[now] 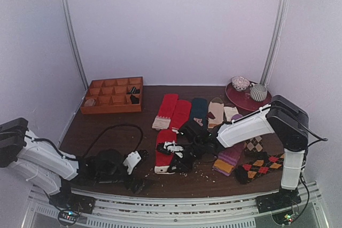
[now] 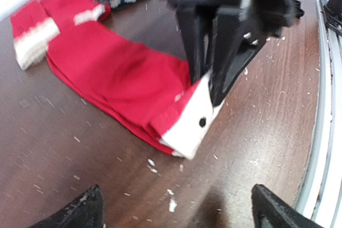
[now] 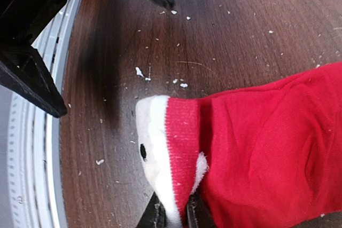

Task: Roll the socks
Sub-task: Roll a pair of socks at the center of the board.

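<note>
The cream band is held at just one end by my right gripper, so my left gripper will pinch the band's free corner (image 2: pixel 180 140) before my right gripper opens.
The socks (image 1: pixel 164 150), a stacked bright red pair, lie on the table with their cream, red-striped band (image 1: pixel 162 168) toward the near edge. My right gripper (image 1: pixel 179 163) is shut on that band. In the right wrist view its fingers (image 3: pixel 155 214) pinch the band (image 3: pixel 157 148), which is lifted and folded back over the red part (image 3: pixel 267 148). My left gripper (image 2: pixel 176 217) is open and empty, just left of the band (image 2: pixel 192 126). It also shows in the top view (image 1: pixel 141 171), left of the socks. The right gripper (image 2: pixel 214 70) stands over the band.
Two separate red socks (image 1: pixel 173 111), a teal sock (image 1: pixel 199 109) and a beige sock (image 1: pixel 216 111) lie behind. A purple sock with an orange end (image 1: pixel 230 158) and argyle socks (image 1: pixel 261 166) lie right. An orange compartment tray (image 1: pixel 86 108) stands back left, a maroon plate (image 1: pixel 238 100) with cups back right.
</note>
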